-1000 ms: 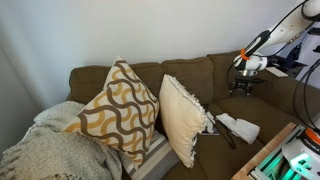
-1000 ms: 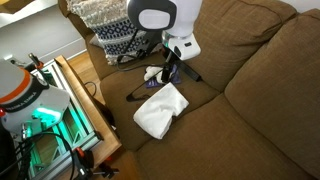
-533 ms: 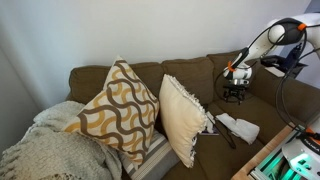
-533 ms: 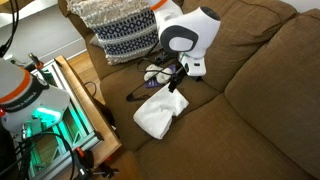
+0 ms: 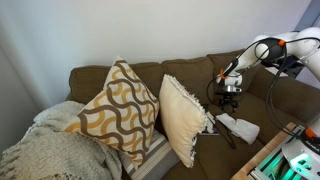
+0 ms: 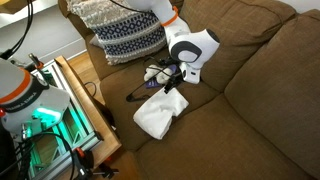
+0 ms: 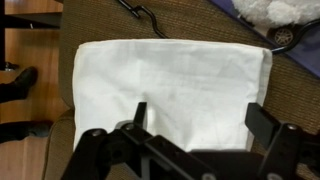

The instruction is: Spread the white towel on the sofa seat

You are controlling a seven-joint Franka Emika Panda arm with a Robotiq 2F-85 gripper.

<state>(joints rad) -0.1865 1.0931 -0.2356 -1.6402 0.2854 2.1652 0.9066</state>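
Observation:
The white towel's far edge (image 5: 222, 115) (image 7: 257, 100), close to its corner by the black clothes hanger, is the next place I need to move my gripper to, and there I need to close it.
The white towel (image 6: 161, 112) lies folded on the brown sofa seat (image 6: 230, 130) near its front edge. It also shows in an exterior view (image 5: 240, 128) and fills the wrist view (image 7: 170, 85). My gripper (image 6: 172, 86) hangs just above the towel's far end, also seen in an exterior view (image 5: 229, 103). In the wrist view the gripper (image 7: 200, 118) is open, its two fingers spread wide over the towel, holding nothing.
A black clothes hanger (image 6: 150, 84) and a small white fluffy thing (image 7: 268, 11) lie beside the towel. Patterned cushions (image 5: 120, 108) and a cream cushion (image 5: 182, 115) stand further along the sofa. A wooden table edge (image 6: 85, 100) runs along the sofa front.
The arm has moved sideways as well as down, bringing the gripper low over the towel. The towel has not moved.

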